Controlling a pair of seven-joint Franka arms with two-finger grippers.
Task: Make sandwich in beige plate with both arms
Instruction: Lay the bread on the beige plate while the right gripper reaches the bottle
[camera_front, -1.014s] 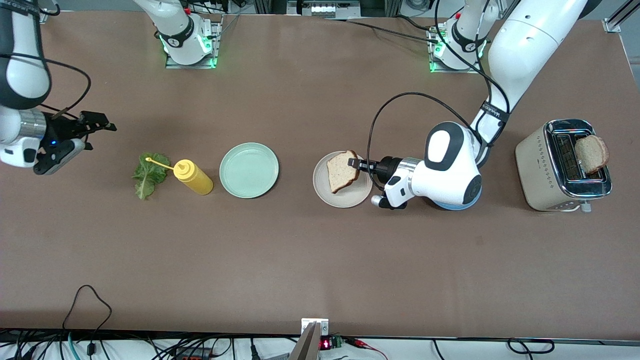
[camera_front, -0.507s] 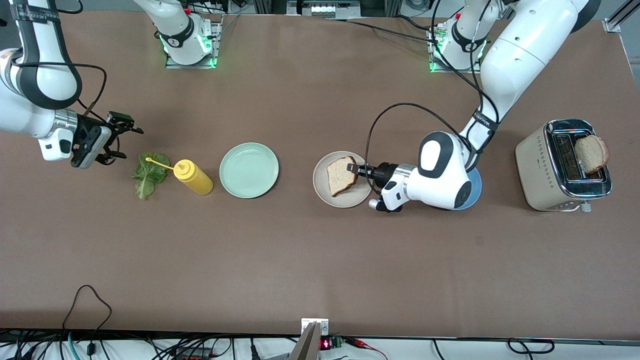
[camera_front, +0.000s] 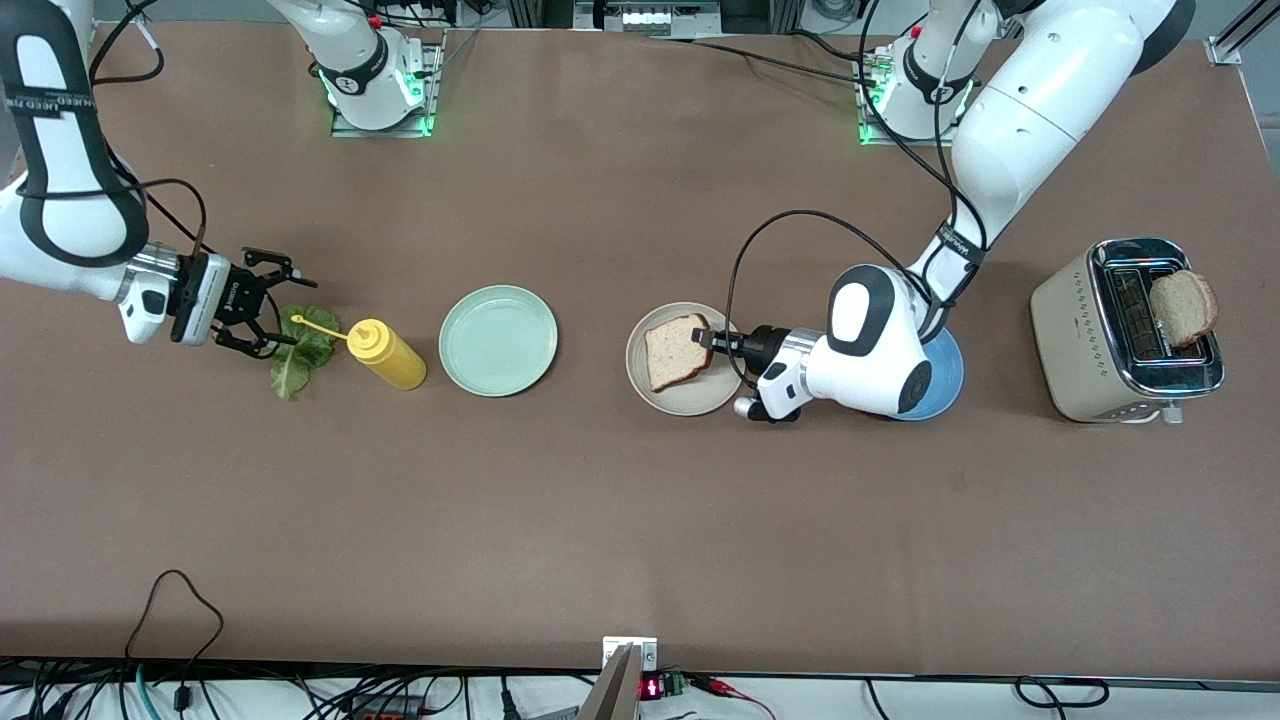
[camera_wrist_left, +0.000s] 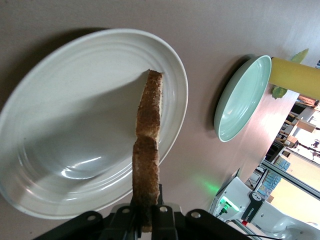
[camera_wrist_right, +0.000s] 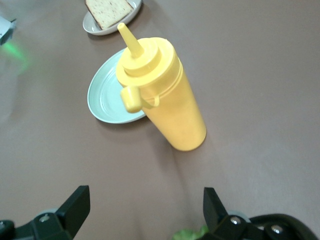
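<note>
My right gripper needs to leave the lettuce and close on the body of the yellow squeeze bottle (camera_front: 401, 364) (camera_wrist_right: 179, 121), under the bottle's cap.
A light-brown bread slice (camera_front: 675, 350) lies over the beige plate (camera_front: 690, 395); in the left wrist view I see the slice (camera_wrist_left: 147, 150) edge-on above the plate (camera_wrist_left: 60, 130). My left gripper (camera_front: 708, 341) is shut on the slice's edge. A second bread slice (camera_front: 1183, 307) sticks out of the toaster (camera_front: 1085, 335). The green lettuce leaf (camera_front: 297, 352) lies on the table at the right arm's end. My right gripper (camera_front: 272, 312) is open, just over the leaf's edge; the leaf (camera_wrist_right: 192, 233) shows by one of its fingers (camera_wrist_right: 217, 207).
A yellow squeeze bottle (camera_front: 385, 354) stands upright beside the lettuce, close to my right gripper, and shows large in the right wrist view (camera_wrist_right: 162, 95). A mint-green plate (camera_front: 498, 340) sits between bottle and beige plate. A blue plate (camera_front: 945, 375) lies under my left arm's wrist.
My left gripper has lowered the tilted bread slice flatter onto the beige plate. My right arm has swung in toward the lettuce and now hovers at its edge.
</note>
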